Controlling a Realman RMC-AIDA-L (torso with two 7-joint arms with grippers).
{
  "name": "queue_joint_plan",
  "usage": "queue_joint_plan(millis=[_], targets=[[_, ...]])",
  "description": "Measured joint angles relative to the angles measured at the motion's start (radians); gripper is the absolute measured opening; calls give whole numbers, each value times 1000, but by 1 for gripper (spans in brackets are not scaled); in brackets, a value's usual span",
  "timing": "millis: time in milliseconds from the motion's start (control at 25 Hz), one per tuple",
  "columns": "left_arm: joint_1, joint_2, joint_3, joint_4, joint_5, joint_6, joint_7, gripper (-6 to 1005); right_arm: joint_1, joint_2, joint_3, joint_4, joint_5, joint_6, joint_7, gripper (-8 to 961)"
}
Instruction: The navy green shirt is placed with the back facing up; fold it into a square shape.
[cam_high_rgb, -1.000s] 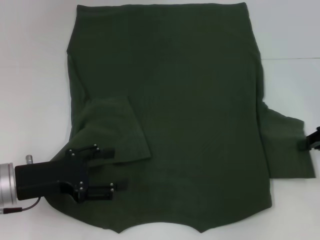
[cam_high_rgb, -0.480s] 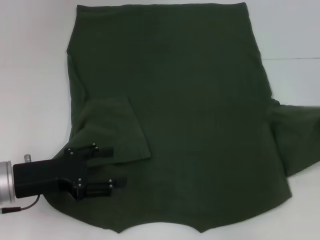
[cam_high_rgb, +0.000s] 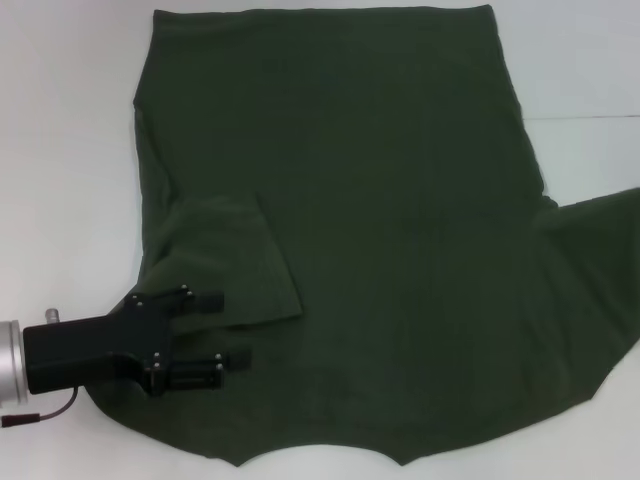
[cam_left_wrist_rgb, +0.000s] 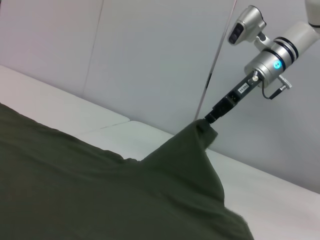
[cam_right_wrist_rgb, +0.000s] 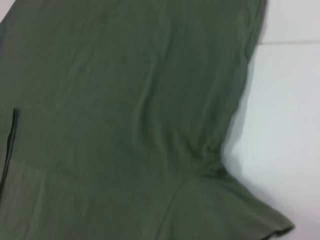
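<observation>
My right gripper will release the sleeve's end on the shirt's back, just across from the folded sleeve (cam_high_rgb: 400, 242). The held sleeve now rises in a peak above the table.
The navy green shirt (cam_high_rgb: 350, 200) lies spread flat on the white table (cam_high_rgb: 60, 150). Its left sleeve (cam_high_rgb: 225, 260) is folded inward onto the body. My left gripper (cam_high_rgb: 225, 330) is open and rests low over the shirt's near left part, holding nothing. My right gripper is outside the head view. In the left wrist view the right gripper (cam_left_wrist_rgb: 210, 122) is shut on the shirt's right sleeve (cam_left_wrist_rgb: 192, 150) and holds it up in a peak above the table. In the head view that sleeve (cam_high_rgb: 595, 270) rises past the right edge. The right wrist view shows the shirt (cam_right_wrist_rgb: 125, 100) from above.
White table surface (cam_high_rgb: 590, 60) surrounds the shirt, with a seam line on the right (cam_high_rgb: 590, 117). A grey wall (cam_left_wrist_rgb: 150, 60) stands behind the table in the left wrist view. The right arm's silver wrist (cam_left_wrist_rgb: 275, 55) slopes up from the lifted sleeve.
The right sleeve, flat a second ago, has been lifted and spreads toward the right edge. The right gripper has left the head view. The left gripper has drawn back slightly to the left.
</observation>
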Motion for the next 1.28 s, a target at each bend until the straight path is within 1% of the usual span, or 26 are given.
queue_joint_plan(millis=[200,280,440,560,600,760,960,1160,1280], targets=[[-1,0,-1,0,-1,2,-9,907,42,11,0,-10,-11,2,-12,10],[-1,0,-2,0,-1,2,-11,907,66,20,-4,-5,-9,-1,-13,10],[-1,0,-3,0,-1,4,-16,905,132,48,-25,26,-12,-9,-2,10],[-2,1,-3,10,-1,8,-24,906,183,67,-59,75,-13,9,10,11],[-2,1,-3,10,-1,8,-24,906,196,71,-68,93,-13,22,12,11],[-1,0,-4,14,-2,9,-28,907,265,91,-122,198,-13,91,25,11],[-1,1,-4,14,-2,9,-35,908,314,135,-182,249,-13,141,46,10],[-3,3,-6,15,-2,6,-36,907,331,176,-212,253,-13,194,62,11],[-4,3,-6,16,-2,3,-37,907,334,195,-213,253,-10,231,63,79]])
